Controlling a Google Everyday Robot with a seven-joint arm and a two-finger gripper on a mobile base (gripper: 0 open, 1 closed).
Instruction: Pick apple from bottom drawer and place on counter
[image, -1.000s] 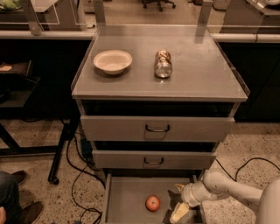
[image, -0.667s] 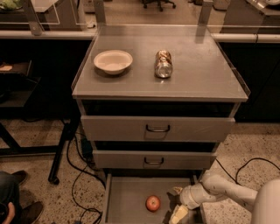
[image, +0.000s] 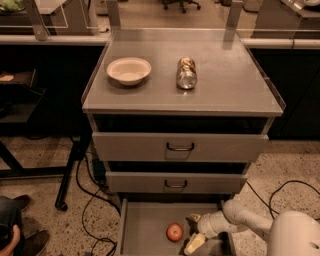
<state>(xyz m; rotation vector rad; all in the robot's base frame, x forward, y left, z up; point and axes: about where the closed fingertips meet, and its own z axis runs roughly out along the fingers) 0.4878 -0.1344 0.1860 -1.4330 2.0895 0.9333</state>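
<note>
The middle of the red-orange apple (image: 176, 232) is in the open bottom drawer. My gripper will close around it with one finger behind it and one in front.
The small red-orange apple (image: 174, 232) lies on the floor of the open bottom drawer (image: 142, 227), near its middle. My gripper (image: 192, 231) is low in the drawer just right of the apple, open, with one finger (image: 193, 219) behind and one finger (image: 193, 243) in front; it does not hold the apple. My white arm (image: 250, 222) reaches in from the lower right. The grey counter (image: 225, 80) on top of the cabinet is above.
A white bowl (image: 129, 70) and a crushed metal can (image: 186, 73) sit on the counter. Two closed drawer fronts with loop handles (image: 180, 147) are above the open drawer. Cables (image: 90, 200) run on the floor at left; a person's shoe (image: 20, 202) is at lower left.
My gripper has shifted slightly left toward the apple. The apple has not moved.
</note>
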